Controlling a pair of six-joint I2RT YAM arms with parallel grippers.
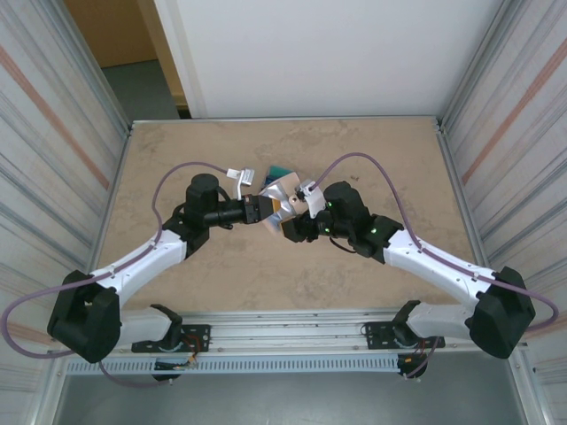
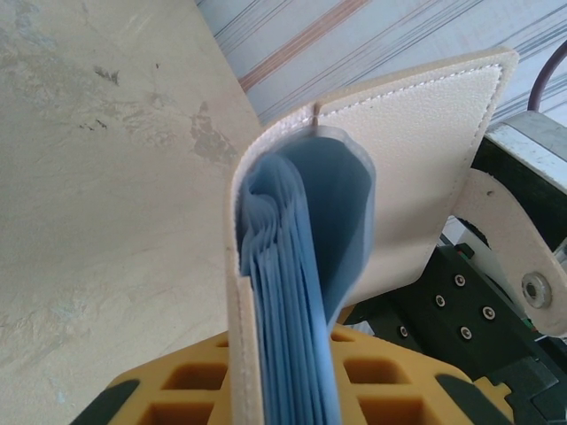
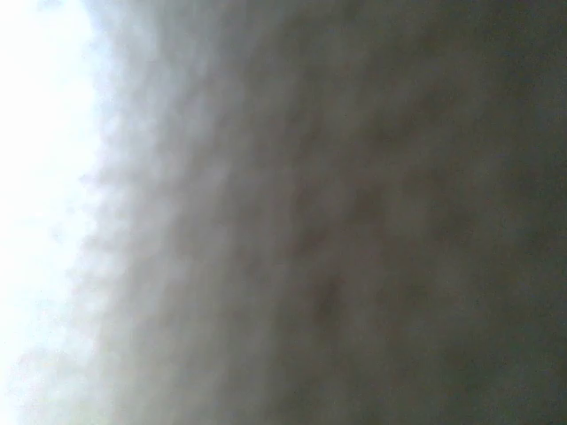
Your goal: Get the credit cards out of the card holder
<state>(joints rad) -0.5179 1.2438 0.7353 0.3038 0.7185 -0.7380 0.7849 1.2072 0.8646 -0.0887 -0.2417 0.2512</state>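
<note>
The left gripper pinches the loose blue sleeve against the sleeve stack, so it should open, free that sleeve and close on the stack and cover (image 2: 282, 292).
The card holder (image 1: 280, 193) is held up over the middle of the table, between the two grippers. In the left wrist view the card holder (image 2: 416, 177) gapes open, tan outside, with several pale blue sleeves inside. My left gripper (image 1: 264, 212) (image 2: 288, 394) is shut on its lower edge, and the yellow fingers (image 2: 190, 390) press on both sides. My right gripper (image 1: 297, 221) is right against the tan flap from the other side. Its wrist view is a grey blur, so its jaws stay hidden. A teal credit card (image 1: 281, 170) lies on the table just behind the holder.
The beige table (image 1: 177, 168) is fenced by flat, striped walls on the left (image 1: 53, 133) and right (image 1: 523, 115). Purple cables (image 1: 354, 159) arch over both arms. The right arm's black and white wrist (image 2: 505, 266) stands close behind the holder.
</note>
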